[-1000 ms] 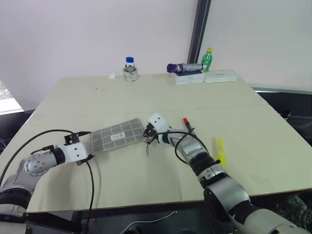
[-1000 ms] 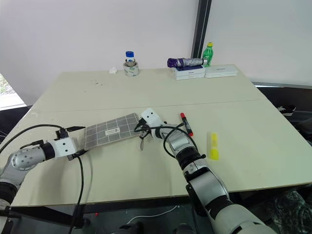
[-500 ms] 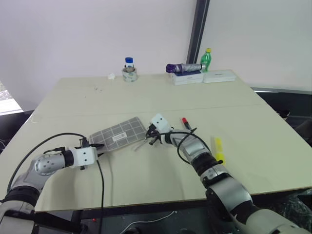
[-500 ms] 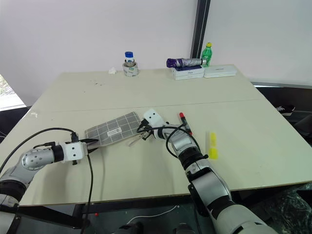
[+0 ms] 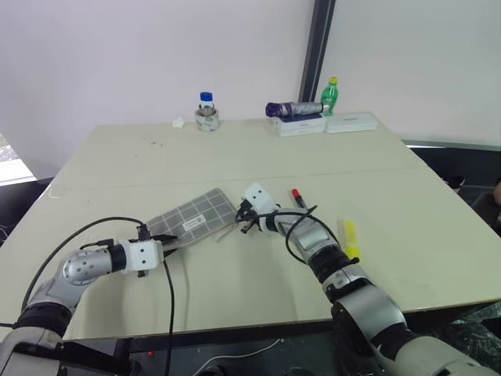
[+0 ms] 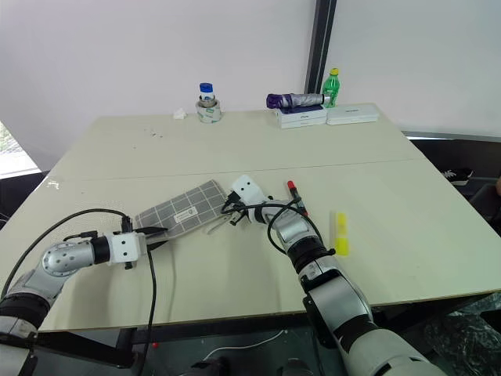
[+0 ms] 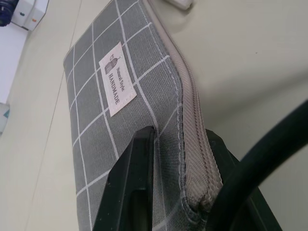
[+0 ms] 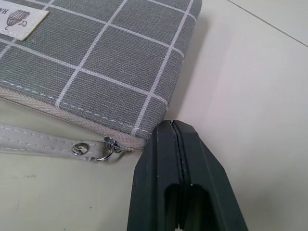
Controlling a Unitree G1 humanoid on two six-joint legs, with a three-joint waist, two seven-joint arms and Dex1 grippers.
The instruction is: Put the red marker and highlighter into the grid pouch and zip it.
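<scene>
The robot's right gripper sits shut at the pouch's corner, next to the zipper pull, so it should open and grab the pale strap (image 8: 79, 148) to pull the zipper open.
The grey grid pouch (image 5: 192, 221) lies flat on the table, white label up. My left gripper (image 5: 167, 238) is shut on its near left end; in the left wrist view the black fingers (image 7: 132, 187) sit on either side of the zipper edge (image 7: 190, 125). My right gripper (image 8: 172, 129) is shut with nothing in it, its tip beside the pouch's right corner (image 8: 163, 96), close to the metal zipper pull (image 8: 108, 145) and its pale strap. The red marker (image 5: 298, 197) lies to the right of that hand. Further right, the yellow highlighter (image 5: 351, 239) rests on the table.
Along the table's far edge stand a blue-capped jar (image 5: 207, 112), a green bottle (image 5: 332, 92) and a purple folded umbrella (image 5: 296, 109) on white boxes (image 5: 352, 122). A black cable (image 5: 168, 298) loops from my left wrist over the front edge.
My left gripper moved right to the pouch's end and closed on it. The zipper strap swung from hanging toward me to lying leftward. My right gripper stayed put.
</scene>
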